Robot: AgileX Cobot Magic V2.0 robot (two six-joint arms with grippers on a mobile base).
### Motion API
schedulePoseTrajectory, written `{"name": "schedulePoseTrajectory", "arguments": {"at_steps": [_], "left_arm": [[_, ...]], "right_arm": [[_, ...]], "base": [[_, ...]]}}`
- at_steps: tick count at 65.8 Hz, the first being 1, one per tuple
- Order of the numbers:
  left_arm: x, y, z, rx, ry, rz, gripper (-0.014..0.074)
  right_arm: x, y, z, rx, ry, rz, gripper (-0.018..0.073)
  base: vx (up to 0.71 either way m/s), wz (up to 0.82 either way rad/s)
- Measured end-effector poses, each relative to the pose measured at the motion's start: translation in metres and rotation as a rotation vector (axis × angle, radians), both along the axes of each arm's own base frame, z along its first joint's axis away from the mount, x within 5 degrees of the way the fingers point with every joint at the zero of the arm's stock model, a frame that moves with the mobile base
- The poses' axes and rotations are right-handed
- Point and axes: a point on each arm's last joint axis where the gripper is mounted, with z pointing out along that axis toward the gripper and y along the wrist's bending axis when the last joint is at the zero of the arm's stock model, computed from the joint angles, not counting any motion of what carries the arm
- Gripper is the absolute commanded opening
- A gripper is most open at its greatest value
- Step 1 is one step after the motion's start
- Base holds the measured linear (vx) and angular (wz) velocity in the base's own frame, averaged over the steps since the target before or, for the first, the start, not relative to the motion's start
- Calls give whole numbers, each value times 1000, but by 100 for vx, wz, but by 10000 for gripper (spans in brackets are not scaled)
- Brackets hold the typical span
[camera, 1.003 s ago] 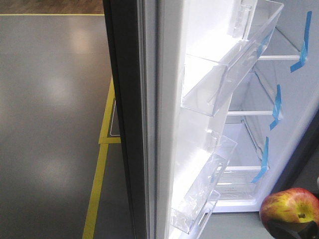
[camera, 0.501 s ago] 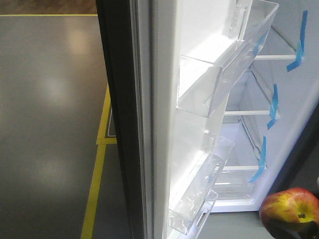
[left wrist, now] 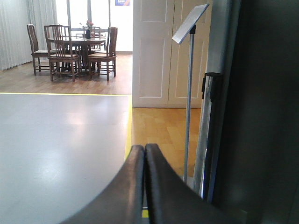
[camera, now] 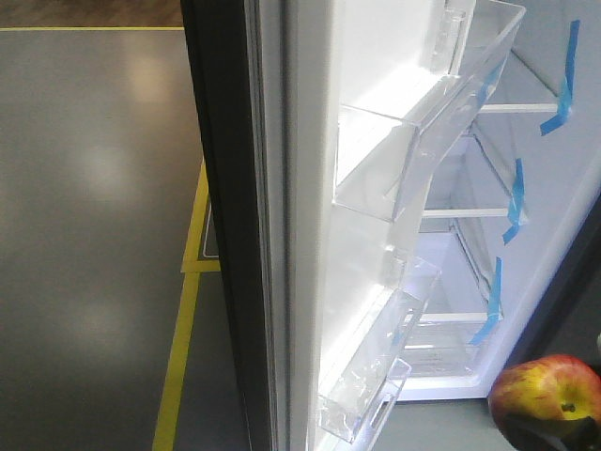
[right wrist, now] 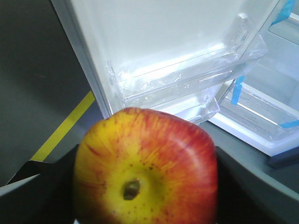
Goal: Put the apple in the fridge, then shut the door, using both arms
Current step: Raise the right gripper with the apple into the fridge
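The robot's right gripper needs to set the apple down in the upper clear bin of the open fridge door (camera: 409, 96).
The fridge door (camera: 282, 225) stands open, edge-on in the front view, white inside with clear bins (camera: 404, 141). Behind it the fridge's white interior (camera: 460, 272) shows clear shelves and blue tape strips (camera: 516, 202). A red and yellow apple (camera: 547, 395) sits at the bottom right, held by my right gripper (camera: 554, 434). In the right wrist view the apple (right wrist: 145, 168) fills the space between the black fingers (right wrist: 243, 186), in front of the lowest door bin (right wrist: 187, 70). My left gripper (left wrist: 144, 151) is shut and empty, beside the door's dark outer face (left wrist: 266, 112).
Grey floor with yellow tape lines (camera: 183, 329) lies left of the door. The left wrist view shows a metal sign stand (left wrist: 188, 93), white closet doors (left wrist: 159, 51), wood floor, and a dining table with chairs (left wrist: 74, 46) far back.
Over the last second the view shifted slightly so the door and bins moved a little left; the apple stays held at the bottom right. Since half a second ago nothing has visibly changed.
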Motion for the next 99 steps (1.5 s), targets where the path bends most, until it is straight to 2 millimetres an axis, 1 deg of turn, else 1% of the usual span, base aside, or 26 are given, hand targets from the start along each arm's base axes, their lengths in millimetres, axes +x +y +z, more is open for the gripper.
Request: {"name": "schedulePoseTrajectory", "arguments": {"at_steps": [5,10,14,24,31,38,50,60,64,71,78,85,99], "left_arm": [[0,0,0,0,0,0,-6],[0,0,0,0,0,0,-6],[0,0,0,0,0,0,-6],[0,0,0,0,0,0,-6],[0,0,0,0,0,0,-6],[0,0,0,0,0,0,-6],[0,0,0,0,0,0,-6],[0,0,0,0,0,0,-6],[0,0,0,0,0,0,-6],[0,0,0,0,0,0,-6],[0,0,0,0,0,0,-6],[0,0,0,0,0,0,-6],[0,0,0,0,0,0,-6]], "right_arm": [[1,0,3,11,-17,-4,357],[3,1,17,54,-75,-21,357],[4,1,38,102,-155,-31,357],[3,0,99,204,-359,-44,357],[7,1,126,223,-421,-47,357],[22,5,146,204,-452,-54,357],[57,19,169,174,-475,-63,357],[84,31,189,193,-519,-66,357],[93,35,193,203,-536,-66,357],[112,44,194,211,-553,-67,357],[131,53,185,201,-533,-67,357],[146,60,175,187,-507,-66,357],[162,67,162,167,-467,-65,357]], "base": [[0,0],[0,0],[0,0],[0,0],[0,0],[0,0],[0,0],[0,0],[0,0],[0,0],[0,0],[0,0],[0,0]]}}
